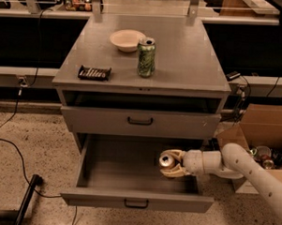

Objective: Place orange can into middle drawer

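My gripper needs to release the orange can, now held over the open middle drawer, on the bottom of the open middle drawer, toward the cardboard box (pixel 166 165).
The orange can (pixel 167 160) lies sideways in my gripper (pixel 172 163), its silver top facing the camera. The gripper is shut on it and reaches in from the right over the open middle drawer (pixel 136 199), holding the can above the right part of the drawer's floor. The drawer is pulled out, its dark handle at the front. The like grey drawer above (pixel 140 121) is closed.
On the cabinet top stand a green patterned can (pixel 146 57), a pale bowl (pixel 127 40) and a dark flat packet (pixel 94 73). A cardboard box (pixel 262 138) with several cans sits on the floor at the right. A black cable and pole (pixel 25 196) lie at the left.
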Controlling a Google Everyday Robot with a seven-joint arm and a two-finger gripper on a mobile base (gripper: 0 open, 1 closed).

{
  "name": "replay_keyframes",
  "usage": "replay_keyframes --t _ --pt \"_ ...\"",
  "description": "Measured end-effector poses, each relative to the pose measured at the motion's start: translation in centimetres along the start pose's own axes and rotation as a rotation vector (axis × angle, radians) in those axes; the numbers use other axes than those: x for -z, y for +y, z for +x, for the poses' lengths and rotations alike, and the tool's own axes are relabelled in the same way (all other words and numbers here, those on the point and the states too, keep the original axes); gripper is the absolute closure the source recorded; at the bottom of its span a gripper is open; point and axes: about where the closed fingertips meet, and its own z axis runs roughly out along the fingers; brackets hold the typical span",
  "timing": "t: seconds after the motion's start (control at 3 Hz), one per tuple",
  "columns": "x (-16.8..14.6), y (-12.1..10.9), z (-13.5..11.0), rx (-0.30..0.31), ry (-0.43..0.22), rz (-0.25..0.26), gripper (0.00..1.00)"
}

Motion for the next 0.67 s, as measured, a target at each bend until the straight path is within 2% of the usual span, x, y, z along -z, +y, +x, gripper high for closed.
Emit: replay_keyframes --t 0.67 --pt "-1.5 -1.3 3.3 -0.025 -0.113 -0.050 1.00"
